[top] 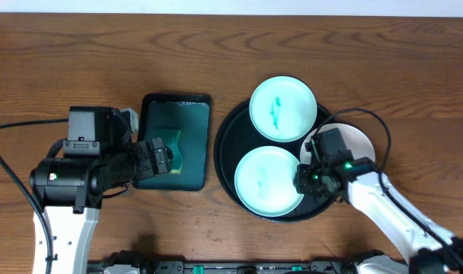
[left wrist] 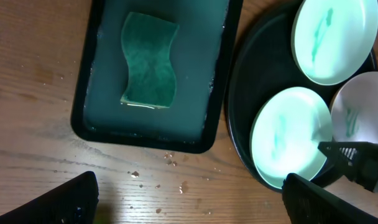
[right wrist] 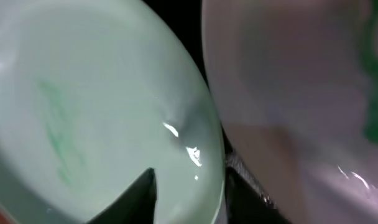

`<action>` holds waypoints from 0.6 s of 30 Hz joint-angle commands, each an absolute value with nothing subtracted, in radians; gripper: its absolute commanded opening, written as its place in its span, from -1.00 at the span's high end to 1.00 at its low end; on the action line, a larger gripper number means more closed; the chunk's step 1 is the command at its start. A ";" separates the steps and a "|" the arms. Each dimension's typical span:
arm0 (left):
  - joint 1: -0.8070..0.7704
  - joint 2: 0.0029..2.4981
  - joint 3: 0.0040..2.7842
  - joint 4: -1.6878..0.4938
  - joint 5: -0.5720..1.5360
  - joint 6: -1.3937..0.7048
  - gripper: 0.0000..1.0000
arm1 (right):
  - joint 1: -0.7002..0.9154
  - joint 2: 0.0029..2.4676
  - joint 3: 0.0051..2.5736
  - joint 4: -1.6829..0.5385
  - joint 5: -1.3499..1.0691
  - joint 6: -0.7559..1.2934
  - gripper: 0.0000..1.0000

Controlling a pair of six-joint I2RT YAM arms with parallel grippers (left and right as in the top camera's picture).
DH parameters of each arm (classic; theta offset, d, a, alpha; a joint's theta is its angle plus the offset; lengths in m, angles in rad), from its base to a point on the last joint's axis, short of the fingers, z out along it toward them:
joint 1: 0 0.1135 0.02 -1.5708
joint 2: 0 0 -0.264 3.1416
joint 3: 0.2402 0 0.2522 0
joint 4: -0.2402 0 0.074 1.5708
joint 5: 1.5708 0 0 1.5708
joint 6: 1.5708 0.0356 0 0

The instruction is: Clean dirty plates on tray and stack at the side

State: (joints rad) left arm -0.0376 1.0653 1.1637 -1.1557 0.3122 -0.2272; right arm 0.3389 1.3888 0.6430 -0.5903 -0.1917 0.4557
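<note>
The middle of the green sponge (top: 170,149) (left wrist: 150,61) in the dark-green tray is the next place my left gripper should go to and close on.
The black round tray (top: 226,141) holds three white plates. The back plate (top: 283,108) has a teal smear. The front plate (top: 266,180) has a faint smear. The third plate (top: 355,139) lies over the tray's right rim, partly hidden by my right arm. My right gripper (top: 303,180) straddles the front plate's right rim; in the right wrist view its fingers (right wrist: 192,193) stand open around that plate's (right wrist: 83,93) edge, beside the third plate (right wrist: 288,74). My left gripper (top: 161,158) is open and empty over the green tray's left edge, its fingers (left wrist: 189,205) wide apart above bare wood.
A dark-green rectangular tray (top: 197,114) with a green sponge (top: 173,141) stands left of the round tray. In the left wrist view the sponge (left wrist: 149,62) lies in shallow water, and droplets (left wrist: 170,160) speckle the wood in front of it.
</note>
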 commanded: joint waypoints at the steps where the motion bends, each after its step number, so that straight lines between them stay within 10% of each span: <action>1: -0.040 1.066 1.179 -1.158 0.301 -0.206 -0.89 | 0.348 1.446 0.636 -0.569 -0.134 0.536 0.63; 8: -0.040 1.077 1.167 -1.119 0.301 -0.206 -0.89 | 0.348 1.457 0.636 -0.500 -0.112 0.544 0.98; 18: -0.041 1.239 1.026 -0.946 0.302 -0.207 -0.71 | 0.348 1.457 0.636 -0.475 -0.101 0.549 0.98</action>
State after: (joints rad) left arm -0.0376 1.1721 1.0679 -0.9707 0.3084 -0.2256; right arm 0.3431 1.4540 0.6388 -0.4805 -0.1421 0.5236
